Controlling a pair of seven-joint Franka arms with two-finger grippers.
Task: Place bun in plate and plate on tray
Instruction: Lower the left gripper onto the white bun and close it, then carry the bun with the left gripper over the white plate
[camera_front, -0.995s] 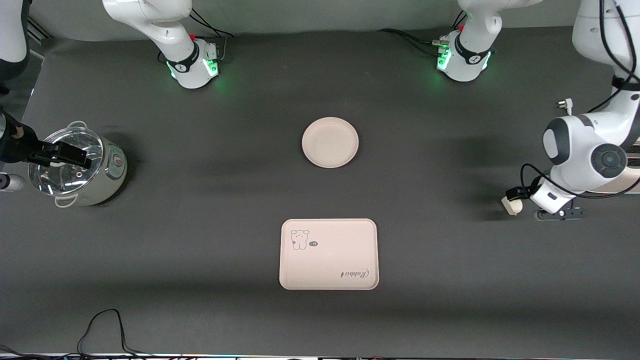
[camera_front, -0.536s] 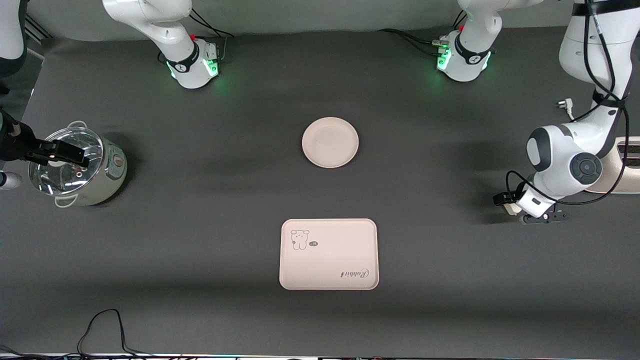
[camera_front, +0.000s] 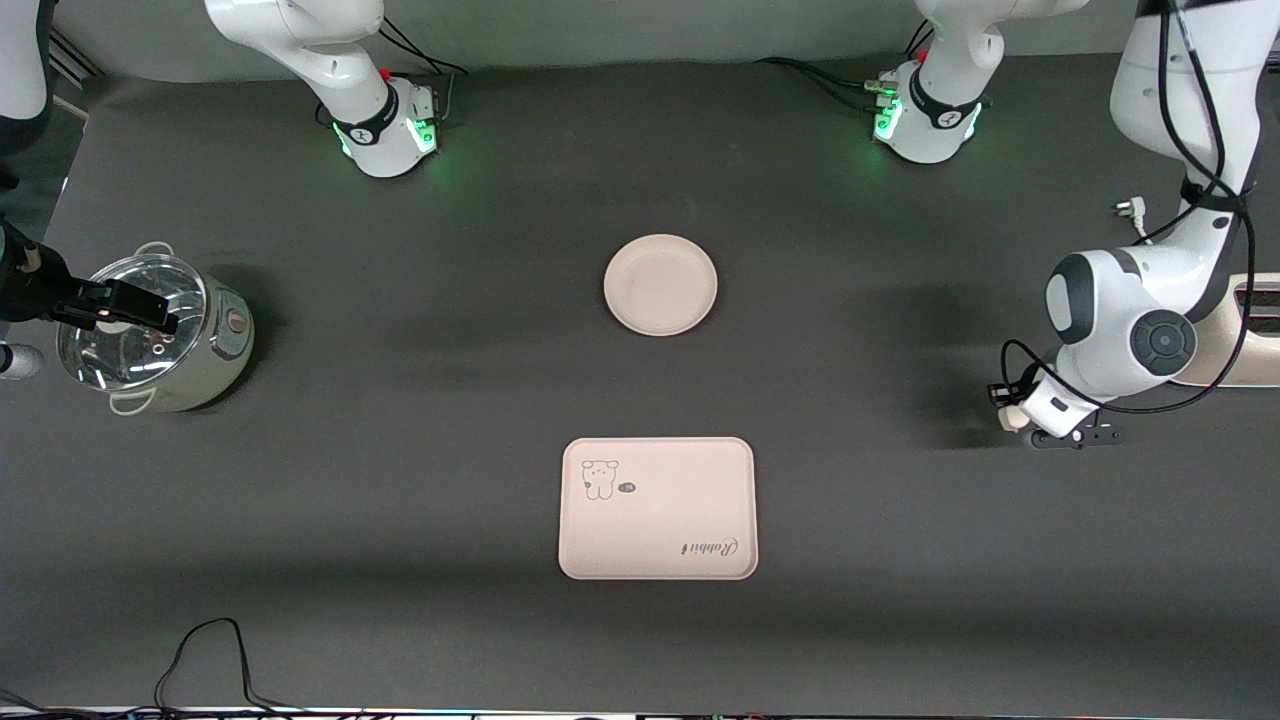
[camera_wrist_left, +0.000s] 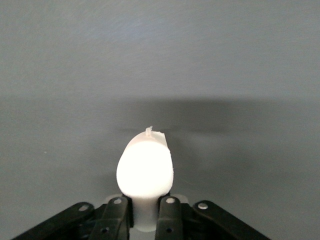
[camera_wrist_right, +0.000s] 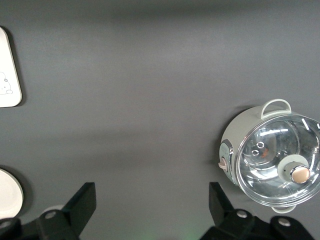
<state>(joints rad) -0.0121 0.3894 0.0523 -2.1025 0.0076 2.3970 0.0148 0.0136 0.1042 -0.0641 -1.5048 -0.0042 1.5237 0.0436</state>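
Next, I release the bun with my left gripper near the middle of the round cream plate (camera_front: 660, 290).
The bun (camera_front: 1011, 418) is an off-white lump held in my left gripper (camera_front: 1020, 420), low over the bare table at the left arm's end. In the left wrist view the black fingers (camera_wrist_left: 170, 215) pinch the bun (camera_wrist_left: 145, 167) at its base, with my left gripper (camera_wrist_left: 145, 216) shut on it. The round cream plate (camera_front: 660, 284) lies mid-table. The rectangular tray (camera_front: 657, 508) with the animal print lies nearer the front camera. My right gripper (camera_front: 125, 305) hangs open and empty over the pot; its own view shows my right gripper (camera_wrist_right: 151, 205) with the jaws wide apart.
A small cooking pot (camera_front: 160, 335) with a glass lid stands at the right arm's end and also shows in the right wrist view (camera_wrist_right: 272, 160). A beige appliance (camera_front: 1255, 340) and a plug (camera_front: 1128, 208) lie at the left arm's end. A cable (camera_front: 200, 650) lies by the front edge.
My left arm has swung a little toward the middle of the table with the bun still in its gripper. My right gripper has barely shifted over the pot.
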